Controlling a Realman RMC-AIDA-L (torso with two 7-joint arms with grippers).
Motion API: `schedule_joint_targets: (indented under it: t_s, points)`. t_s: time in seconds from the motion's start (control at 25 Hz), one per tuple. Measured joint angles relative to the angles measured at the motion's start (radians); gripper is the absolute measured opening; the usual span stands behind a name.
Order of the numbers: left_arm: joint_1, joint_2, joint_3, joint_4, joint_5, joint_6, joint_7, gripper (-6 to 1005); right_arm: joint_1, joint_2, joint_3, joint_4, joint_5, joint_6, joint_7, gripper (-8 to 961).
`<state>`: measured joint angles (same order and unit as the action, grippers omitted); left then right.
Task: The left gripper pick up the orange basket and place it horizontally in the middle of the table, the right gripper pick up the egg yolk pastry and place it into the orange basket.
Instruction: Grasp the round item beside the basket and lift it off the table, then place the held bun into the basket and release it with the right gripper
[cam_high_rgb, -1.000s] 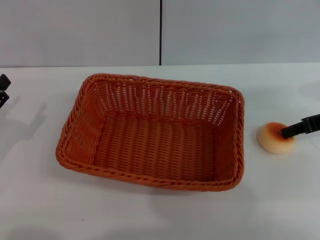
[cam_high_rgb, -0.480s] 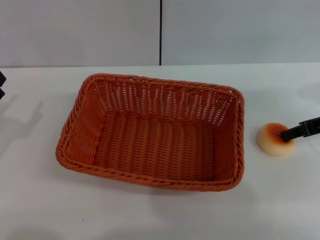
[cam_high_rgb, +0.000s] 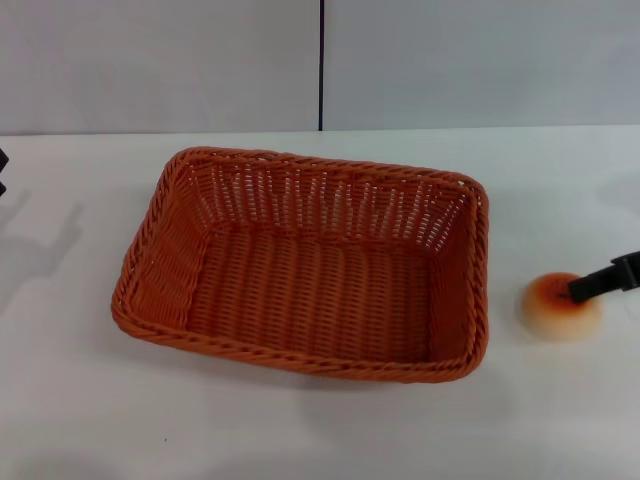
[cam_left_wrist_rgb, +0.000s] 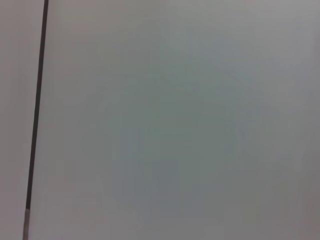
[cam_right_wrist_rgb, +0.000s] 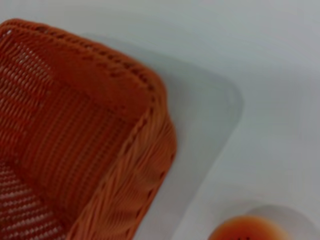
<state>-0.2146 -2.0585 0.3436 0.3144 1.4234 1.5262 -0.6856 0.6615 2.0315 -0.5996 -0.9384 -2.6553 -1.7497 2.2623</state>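
Next, I release the egg yolk pastry from my right gripper inside the orange basket's far corner (cam_high_rgb: 401, 253) (cam_right_wrist_rgb: 114, 130), against the back side.
The orange basket (cam_high_rgb: 305, 262) lies lengthwise across the middle of the white table (cam_high_rgb: 90, 400), with nothing in it. One corner of the basket (cam_right_wrist_rgb: 85, 135) fills the left part of the right wrist view. The egg yolk pastry (cam_high_rgb: 560, 306) is to the basket's right, a short gap from its rim, and the pastry's (cam_right_wrist_rgb: 247, 231) browned top shows at the edge of the right wrist view. My right gripper (cam_high_rgb: 585, 288) reaches in from the right edge, and one black finger (cam_high_rgb: 600, 279) rests across the pastry's top. Only a black sliver of my left gripper (cam_high_rgb: 2, 172) shows at the far left, away from the basket.
A grey back wall with a dark vertical seam (cam_high_rgb: 321, 65) stands behind the table. The left wrist view shows only that wall and its seam (cam_left_wrist_rgb: 36, 120). White tabletop surrounds the basket on all sides.
The pastry and the right gripper's finger have moved together toward the table's front and slightly right. The left gripper has drawn further out past the left edge. The basket has not moved.
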Motion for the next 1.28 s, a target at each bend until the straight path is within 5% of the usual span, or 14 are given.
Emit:
schedule_joint_targets:
  t_s: [0.24,0.52,0.92,1.28]
  points:
    - [-0.003,-0.001,-0.001,-0.002,0.000,0.000,0.000,743,-0.018,0.007,-0.001,-0.029,0.002,-0.109,0.015,5]
    - [-0.007,-0.003,-0.002,-0.003,0.000,-0.003,0.000,743,-0.024,0.040,-0.077,-0.013,0.040,-0.198,0.007,5]
    - [0.006,-0.005,-0.002,-0.003,0.000,-0.001,0.000,743,-0.032,0.042,-0.353,0.054,0.316,-0.308,-0.008,4]
    - [0.008,-0.004,-0.012,-0.013,0.000,0.002,0.000,743,-0.006,0.026,-0.359,0.053,0.559,-0.334,-0.116,4]
